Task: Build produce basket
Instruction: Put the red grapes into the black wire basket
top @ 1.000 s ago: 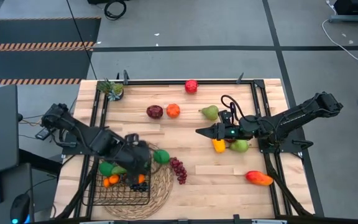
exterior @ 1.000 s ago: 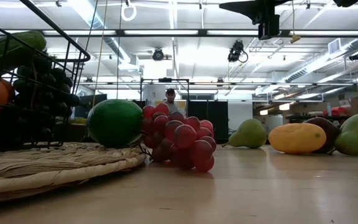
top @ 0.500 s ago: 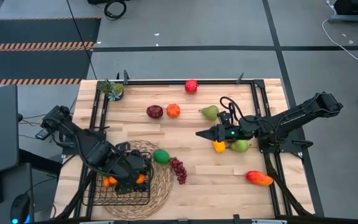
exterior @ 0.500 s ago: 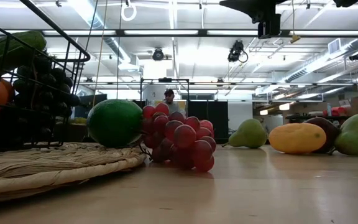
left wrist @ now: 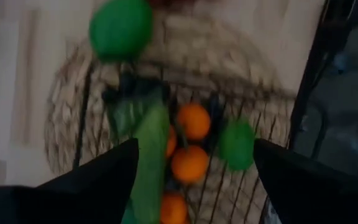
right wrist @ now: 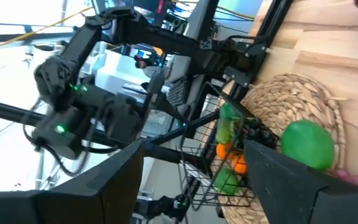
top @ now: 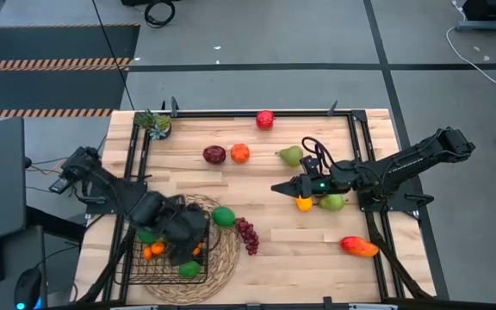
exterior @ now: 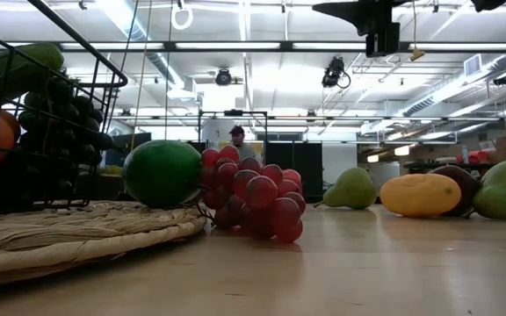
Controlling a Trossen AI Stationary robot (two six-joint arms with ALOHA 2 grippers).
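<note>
Next, I move my left gripper next to the stem (top: 243, 226) of the dark grapes beside the straw mat and close it there.
The black wire basket (top: 164, 258) stands on a round straw mat (top: 226, 250) at the near left. It holds several oranges (left wrist: 194, 121), a cucumber (left wrist: 151, 155) and a green lime (top: 189, 269). My left gripper (top: 183, 237) hovers open and empty over the basket, and its spread fingers also show in the left wrist view (left wrist: 197, 186). My right gripper (top: 275, 183) hovers open and empty above the table, near a yellow squash (top: 303, 203). A lime (top: 223, 216) and dark grapes (top: 247, 234) rest at the mat's edge.
On the table lie a red apple (top: 265, 119), a dark apple (top: 214, 154), an orange (top: 240, 153), a pear (top: 290, 156), a green fruit (top: 331, 201) and a mango (top: 359, 247). A potted plant (top: 156, 123) stands at the far left corner.
My left gripper has shifted a little over the basket, toward the near left and partly back. A green lime now lies in the basket's near right corner, where none showed before.
</note>
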